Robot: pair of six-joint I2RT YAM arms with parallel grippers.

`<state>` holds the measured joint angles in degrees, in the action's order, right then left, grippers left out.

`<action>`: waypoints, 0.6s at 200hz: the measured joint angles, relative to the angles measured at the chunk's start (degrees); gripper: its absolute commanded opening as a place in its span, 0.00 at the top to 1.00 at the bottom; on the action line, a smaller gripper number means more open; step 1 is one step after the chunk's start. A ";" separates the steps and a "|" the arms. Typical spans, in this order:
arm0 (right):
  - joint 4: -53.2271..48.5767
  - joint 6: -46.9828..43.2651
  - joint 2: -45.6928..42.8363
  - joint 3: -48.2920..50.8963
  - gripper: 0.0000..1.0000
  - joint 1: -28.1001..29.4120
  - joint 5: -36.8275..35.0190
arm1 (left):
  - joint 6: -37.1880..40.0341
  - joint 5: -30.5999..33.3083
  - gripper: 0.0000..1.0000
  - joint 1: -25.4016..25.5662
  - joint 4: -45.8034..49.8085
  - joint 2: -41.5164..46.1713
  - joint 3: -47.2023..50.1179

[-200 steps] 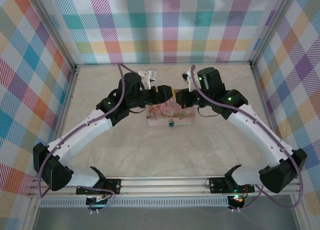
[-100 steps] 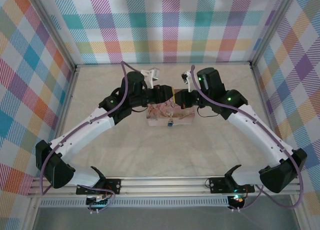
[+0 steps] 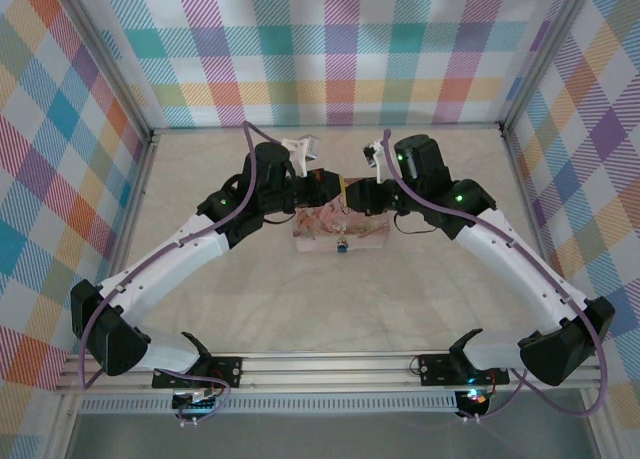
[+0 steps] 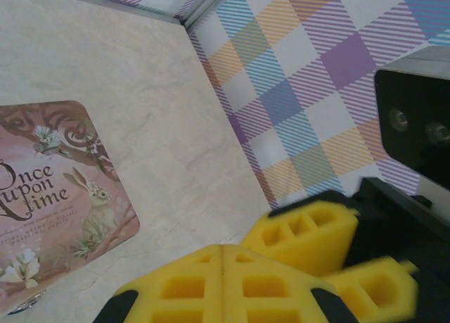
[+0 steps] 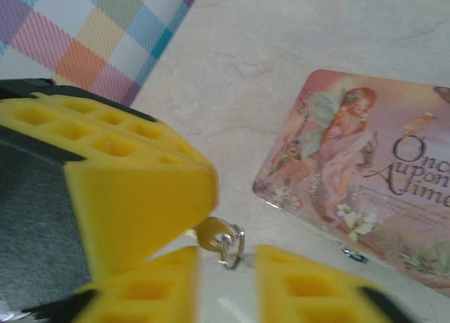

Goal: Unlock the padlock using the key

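The left gripper covers the key's blade while the ringed end sticks out, so the robot's right gripper should take the key by the ring beyond its head (image 5: 212,233) and free the blade.
The small gold key (image 5: 213,236) with a silver ring sticks out from between the left gripper's yellow fingers (image 5: 133,179). My left gripper (image 3: 327,185) (image 4: 222,270) is shut on it, pads pressed together, in the air above the pink tin (image 3: 335,229). My right gripper (image 3: 352,192) (image 5: 226,267) faces it tip to tip and is open, with the key's ring hanging in the gap, untouched. The tiny silvery-blue padlock (image 3: 341,246) hangs at the tin's near edge, below both grippers. A silvery bit (image 5: 352,253) peeks from under the tin's edge.
The pink illustrated tin (image 5: 365,168) (image 4: 56,203) lies flat mid-table on the beige marbled top (image 3: 420,279). Plaid walls (image 3: 330,49) close in the back and both sides. Both arms arch inward over the tin.
The left gripper closed onto the key. The right gripper, shut a second ago, has opened and let go of it. Both arms stay almost where they were.
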<state>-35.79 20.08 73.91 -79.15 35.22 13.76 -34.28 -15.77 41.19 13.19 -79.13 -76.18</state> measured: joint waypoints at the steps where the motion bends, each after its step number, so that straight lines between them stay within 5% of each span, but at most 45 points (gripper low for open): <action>1: 0.00 0.02 -0.07 0.07 0.45 -0.04 -0.02 | 0.07 -0.04 1.00 0.00 0.07 0.02 -0.02; 74: 7.19 3.82 -8.68 10.78 0.22 -5.84 0.22 | 4.90 -1.09 1.00 -2.03 12.44 -0.33 -3.72; 86: 9.68 4.48 -9.46 13.68 0.00 -6.05 0.22 | 5.66 -1.95 1.00 -2.86 14.58 -0.33 -4.31; 120: 13.66 8.24 -9.57 19.56 0.00 -10.32 4.85 | 6.99 -6.75 1.00 -5.27 18.56 -0.33 -4.66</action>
<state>-22.13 28.32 64.34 -59.59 24.91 18.61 -27.29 -22.52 35.92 31.75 -79.46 -80.84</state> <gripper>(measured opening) 0.994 0.052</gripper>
